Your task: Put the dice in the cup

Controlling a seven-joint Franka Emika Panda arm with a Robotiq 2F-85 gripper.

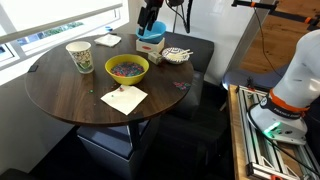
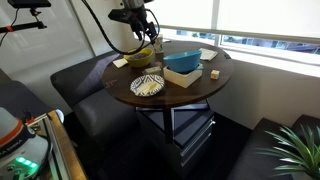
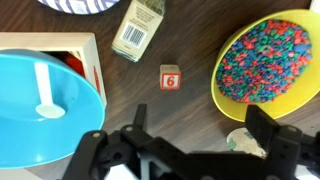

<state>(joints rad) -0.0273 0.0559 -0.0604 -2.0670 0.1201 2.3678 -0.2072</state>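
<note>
My gripper moves down next. Then it should close on the sides of the dice (image 1: 138, 51) (image 3: 170, 77) that face the blue bowl and the yellow bowl.
The dice (image 3: 170, 77) is a small cube with a red 6 on top. It lies on the dark wooden table between the blue bowl (image 3: 40, 95) and the yellow bowl (image 3: 265, 60). The cream-white paper cup (image 1: 79, 56) with a greenish pattern stands upright beyond the yellow bowl. In the wrist view the cup (image 3: 243, 140) is partly hidden behind a finger. My gripper (image 3: 200, 130) is open and empty. It hangs well above the table near the blue bowl in both exterior views (image 1: 150, 20) (image 2: 135, 20).
The yellow bowl (image 1: 127, 68) holds coloured candy. The blue bowl (image 1: 150, 40) sits on a white box. A striped plate (image 1: 177, 55), a small jar (image 3: 140, 28) and napkins (image 1: 123, 98) also lie on the round table (image 1: 60, 95).
</note>
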